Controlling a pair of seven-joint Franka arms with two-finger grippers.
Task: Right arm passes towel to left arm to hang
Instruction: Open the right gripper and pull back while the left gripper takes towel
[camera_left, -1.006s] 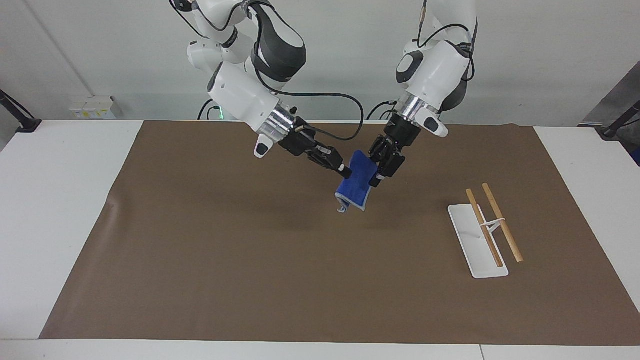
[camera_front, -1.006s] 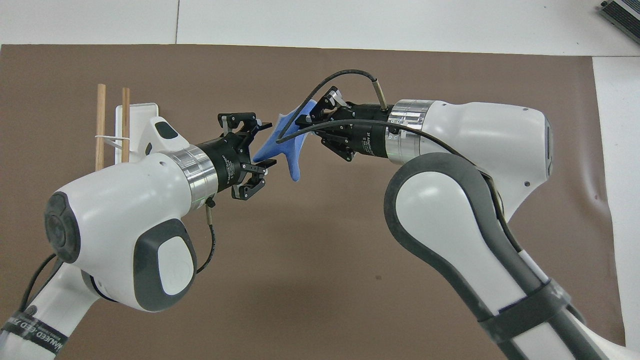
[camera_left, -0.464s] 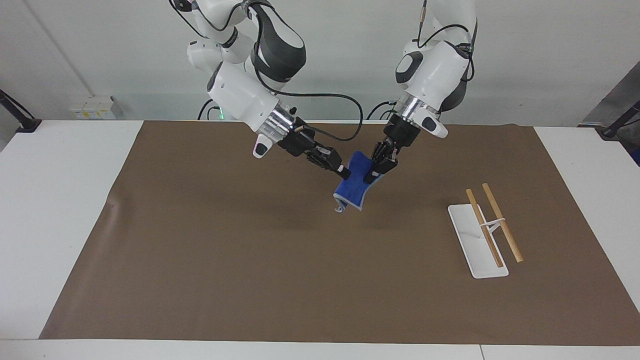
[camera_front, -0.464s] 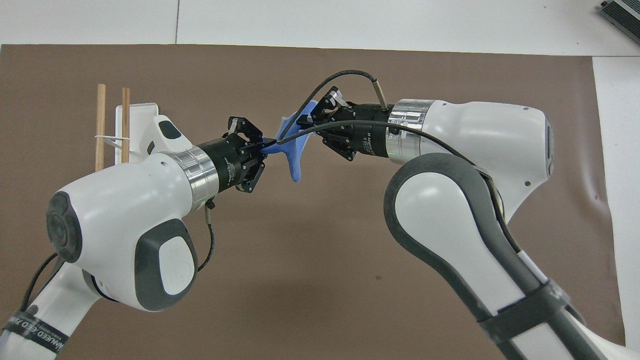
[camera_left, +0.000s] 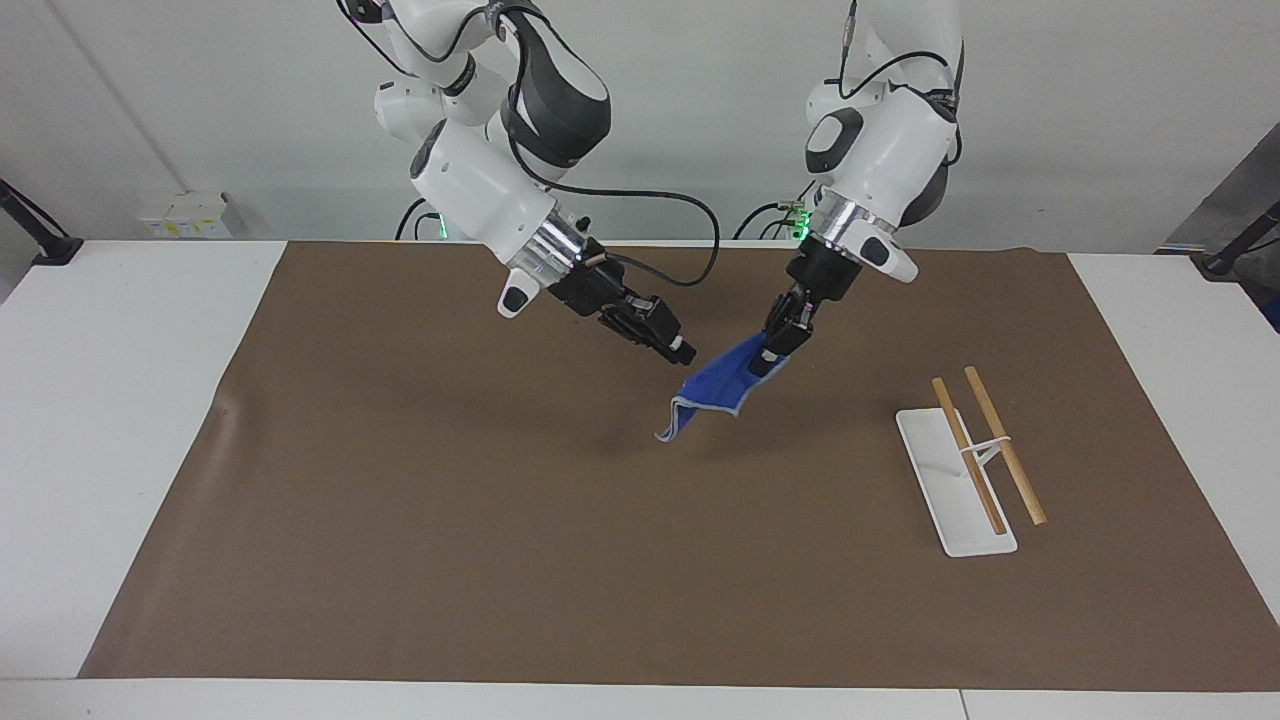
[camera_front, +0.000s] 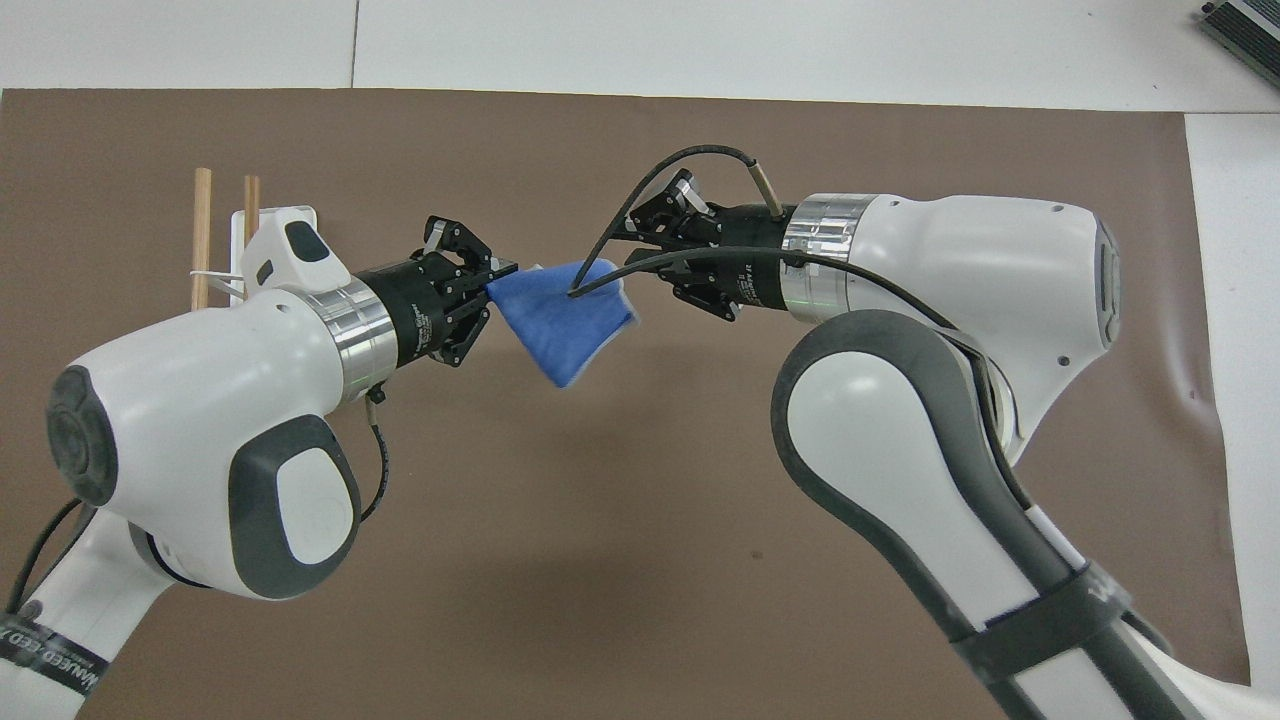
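I need to release the bright-blue towel, still hanging over the brown mat, with my left gripper over the two wooden rods of the white rack (camera_front: 246, 260).
The bright-blue towel (camera_left: 716, 386) hangs in the air over the middle of the brown mat, pinched at one corner by my left gripper (camera_left: 776, 350), which is shut on it. The rest of the cloth droops down toward the right arm's end. In the overhead view the towel (camera_front: 562, 320) spreads out from the left gripper (camera_front: 497, 281). My right gripper (camera_left: 681, 350) hovers beside the towel, a short gap away, open and holding nothing. It shows in the overhead view (camera_front: 640, 250) with its black cable looping over it.
A white rack base (camera_left: 953, 487) with two wooden rods (camera_left: 987, 443) stands toward the left arm's end of the table; in the overhead view the rack (camera_front: 250, 235) is partly hidden by the left arm. A brown mat (camera_left: 400, 500) covers the white table.
The left gripper closed on the towel's corner. The right gripper let go and drew back. The left gripper pulled the towel toward its own end, and the cloth now droops from it alone.
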